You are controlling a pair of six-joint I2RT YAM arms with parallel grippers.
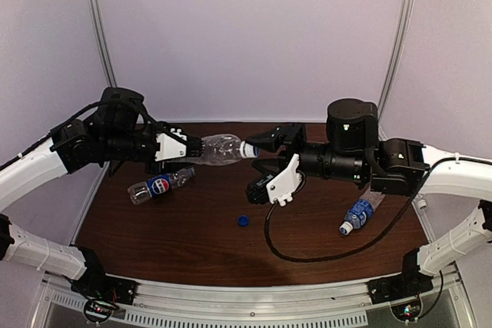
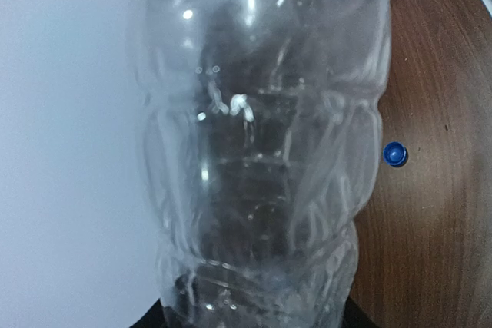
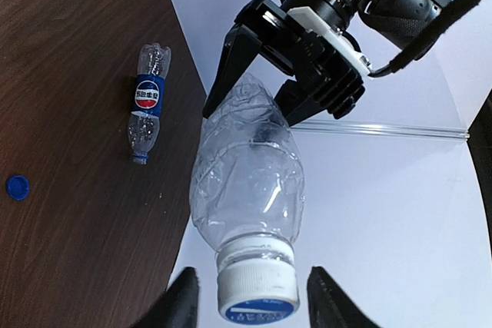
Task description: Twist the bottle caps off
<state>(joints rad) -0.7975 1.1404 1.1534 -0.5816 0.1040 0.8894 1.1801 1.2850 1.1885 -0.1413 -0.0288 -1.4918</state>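
The white cap sits on the bottle's neck and my right gripper is open at the end of its twist, so next I roll back, grip the cap (image 3: pixel 258 285) and twist.
My left gripper (image 1: pixel 181 151) is shut on the base of a clear unlabelled bottle (image 1: pixel 217 150) and holds it level above the table. The bottle fills the left wrist view (image 2: pixel 261 151). Its white cap (image 1: pixel 247 148) points at my right gripper (image 1: pixel 261 164), which is open. In the right wrist view the cap (image 3: pixel 257 282) sits between the two fingertips (image 3: pixel 183 301) with a gap on each side. A loose dark blue cap (image 1: pixel 243 220) lies on the table. It also shows in the left wrist view (image 2: pixel 395 154) and in the right wrist view (image 3: pixel 17 187).
An uncapped Pepsi bottle (image 1: pixel 160 184) lies on the brown table (image 1: pixel 192 243) at the left, below the held bottle. A blue-labelled bottle (image 1: pixel 358 213) with a white cap (image 1: pixel 346 230) lies at the right under my right arm. White walls stand behind and at both sides.
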